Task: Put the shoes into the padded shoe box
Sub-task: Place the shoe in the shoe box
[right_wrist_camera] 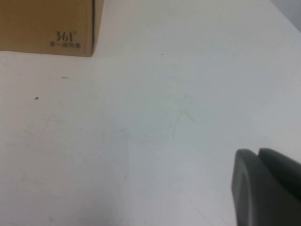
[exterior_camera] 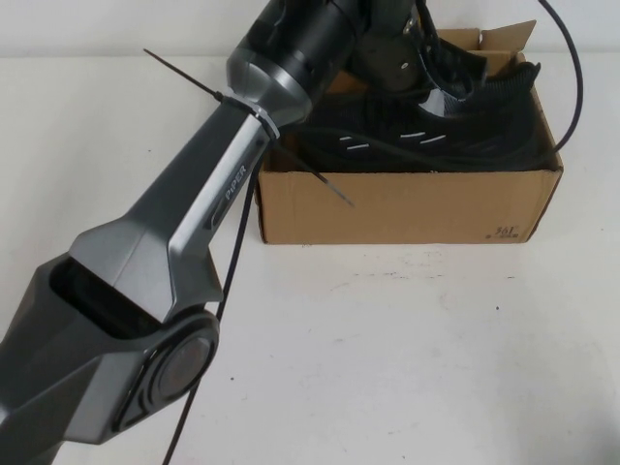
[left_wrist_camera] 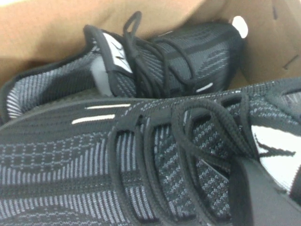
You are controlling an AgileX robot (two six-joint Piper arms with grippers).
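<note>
The near shoe's grey collar sticks up by the box's end, so my left gripper will lower the shoe's heel along the box's front side [exterior_camera: 531, 167] and let go.
Both black knit shoes lie in the brown cardboard shoe box [exterior_camera: 407, 208]. The near shoe [exterior_camera: 417, 140] lies along the front wall with its grey collar raised at the right end; the far shoe [exterior_camera: 470, 60] lies behind it. In the left wrist view the near shoe [left_wrist_camera: 94, 155] fills the foreground, the far shoe [left_wrist_camera: 188, 52] lies beyond it, and the box wall [left_wrist_camera: 47, 33] rises behind. My left gripper [left_wrist_camera: 288, 188] is down in the box, shut on the near shoe's tongue. My right gripper [right_wrist_camera: 258, 153] is shut and empty above bare table, away from the box corner [right_wrist_camera: 47, 23].
The left arm [exterior_camera: 194, 223] stretches diagonally from the lower left to the box, with a black cable hanging under it. A cable runs past the box's right end [exterior_camera: 572, 87]. The white table [exterior_camera: 407, 349] lies in front of the box.
</note>
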